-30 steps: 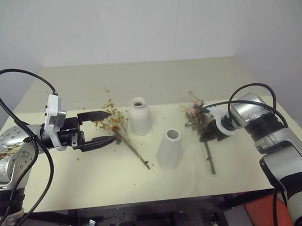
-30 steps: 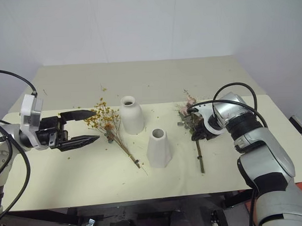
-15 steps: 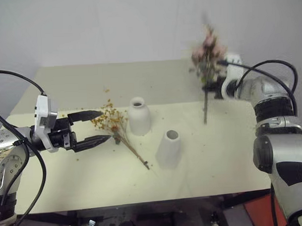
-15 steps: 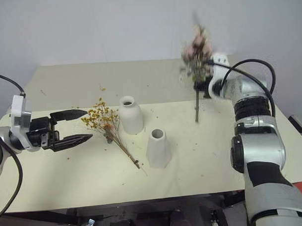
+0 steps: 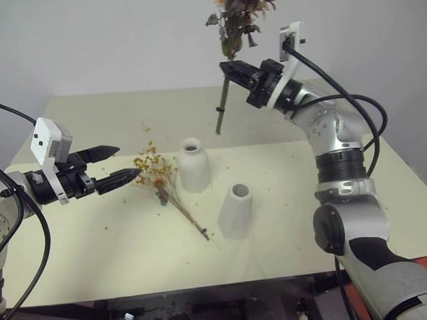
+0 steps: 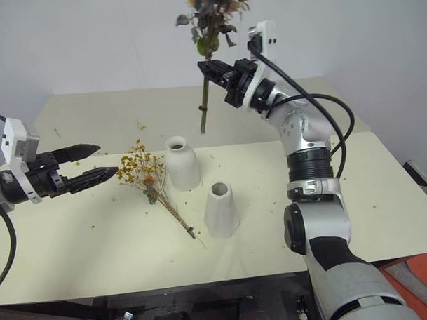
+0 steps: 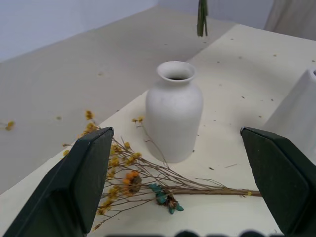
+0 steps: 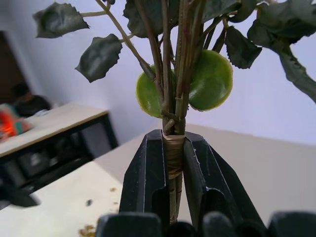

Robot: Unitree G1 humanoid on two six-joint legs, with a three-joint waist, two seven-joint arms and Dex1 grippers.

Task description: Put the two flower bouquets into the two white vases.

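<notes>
My right gripper will release the rose bouquet in the opening of the bottle-shaped white vase (image 5: 191,146).
My right gripper (image 5: 228,68) is shut on the stems of the rose bouquet (image 5: 235,19), held upright high over the table, its stem end hanging above and behind the bottle-shaped white vase (image 5: 191,164). The wrist view shows the black fingers (image 8: 148,182) clamped on the taped stems (image 8: 174,158). The tapered white vase (image 5: 236,210) stands in front and to the right. The yellow-orange dried bouquet (image 5: 161,179) lies flat on the table left of the bottle vase. My left gripper (image 5: 126,163) is open, its tips just left of the yellow flower heads, not touching.
Small petals and crumbs are scattered over the cream table (image 5: 97,234). A seam splits the tabletop into a front and a back panel (image 5: 114,118). A white wall rises behind the table.
My right gripper lifted the rose bouquet off the table, swung it up and to the left, and now holds it upright near the bottle vase. The left gripper drew back slightly to the left, still open.
</notes>
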